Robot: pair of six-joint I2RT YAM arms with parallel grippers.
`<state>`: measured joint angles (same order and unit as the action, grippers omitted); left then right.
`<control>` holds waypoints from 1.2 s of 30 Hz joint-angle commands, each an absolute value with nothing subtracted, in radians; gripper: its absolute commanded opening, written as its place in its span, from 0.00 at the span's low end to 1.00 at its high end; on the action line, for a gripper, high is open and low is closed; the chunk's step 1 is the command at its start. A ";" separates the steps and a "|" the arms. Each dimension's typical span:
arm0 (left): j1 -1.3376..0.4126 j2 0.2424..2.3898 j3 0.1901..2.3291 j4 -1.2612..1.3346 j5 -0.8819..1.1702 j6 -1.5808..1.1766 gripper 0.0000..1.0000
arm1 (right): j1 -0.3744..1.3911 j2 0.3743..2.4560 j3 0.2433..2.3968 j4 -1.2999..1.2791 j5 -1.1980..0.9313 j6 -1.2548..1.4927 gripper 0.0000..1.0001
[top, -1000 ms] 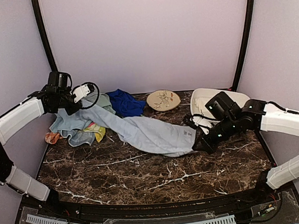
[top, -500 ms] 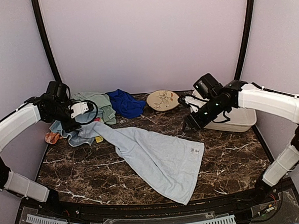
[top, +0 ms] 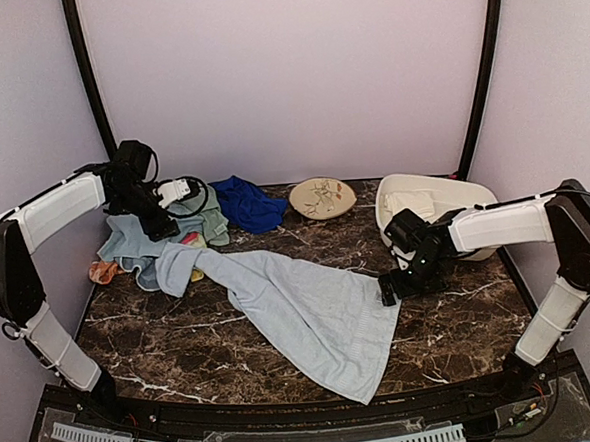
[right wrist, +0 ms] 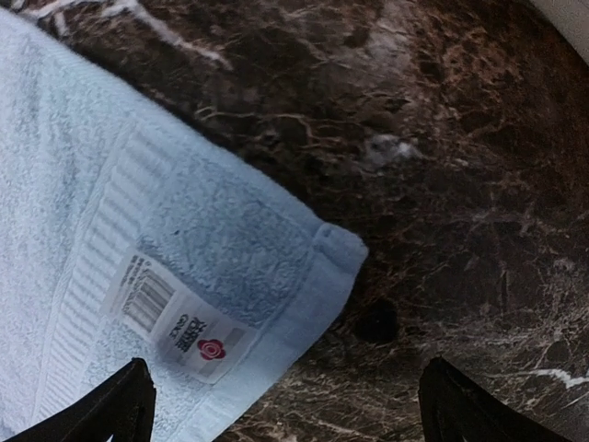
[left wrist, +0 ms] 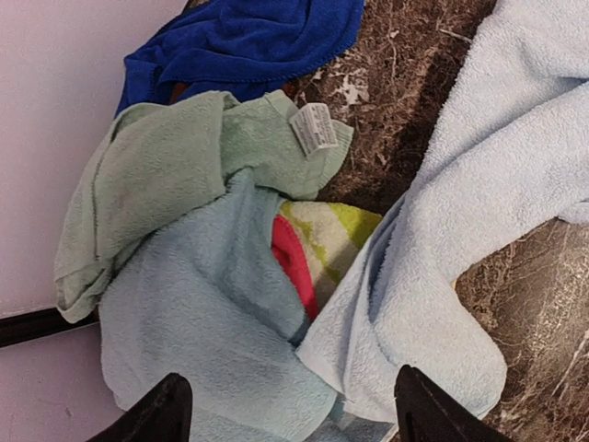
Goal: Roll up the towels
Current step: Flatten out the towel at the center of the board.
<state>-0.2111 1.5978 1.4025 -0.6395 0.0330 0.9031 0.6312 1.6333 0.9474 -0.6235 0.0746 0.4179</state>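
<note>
The fold at the light blue towel's bunched end (top: 166, 259) (left wrist: 364, 379) is beside the yellow striped towel. Next, my left gripper closes on it.
A large light blue towel (top: 301, 316) lies spread diagonally on the marble table, its far end bunched at the pile of towels on the left. That pile holds a pale green towel (left wrist: 156, 175), a royal blue one (left wrist: 248, 37), an aqua one (left wrist: 202, 331) and a yellow striped one (left wrist: 322, 239). My left gripper (left wrist: 290, 410) hovers open over the pile, holding nothing. My right gripper (right wrist: 290, 405) hangs open just above the light blue towel's labelled corner (right wrist: 184, 249), seen at the towel's right edge in the top view (top: 388, 293).
A round beige patterned plate (top: 322, 196) sits at the back centre. A white tub (top: 464, 193) stands at the back right with a cream cloth (top: 411, 204) inside. An orange scrap (top: 103, 271) lies at the left table edge.
Both grippers opened and released the light blue towel, which now lies flat on the table. The right arm lifted, then came down at the towel's right corner. The left gripper moved back over the pile.
</note>
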 commanded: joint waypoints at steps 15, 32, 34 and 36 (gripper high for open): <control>-0.156 1.617 1.258 -0.621 0.087 0.751 0.60 | 0.611 1.725 0.918 -0.448 0.196 0.632 0.80; -0.131 1.728 1.283 -0.694 0.205 0.705 0.00 | 0.611 1.637 0.959 -0.376 0.171 0.587 0.00; -0.130 1.704 1.330 -0.722 0.222 0.707 0.00 | 0.611 1.585 0.957 -0.369 0.191 0.573 0.00; -0.132 1.666 1.371 -0.748 0.226 0.710 0.00 | 0.611 1.506 0.959 -0.376 0.227 0.557 0.00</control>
<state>-0.1291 1.7443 1.2785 -0.6868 0.1871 0.7136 0.6140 1.6512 0.9421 -0.4137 0.1791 0.5903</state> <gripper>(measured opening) 0.015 0.005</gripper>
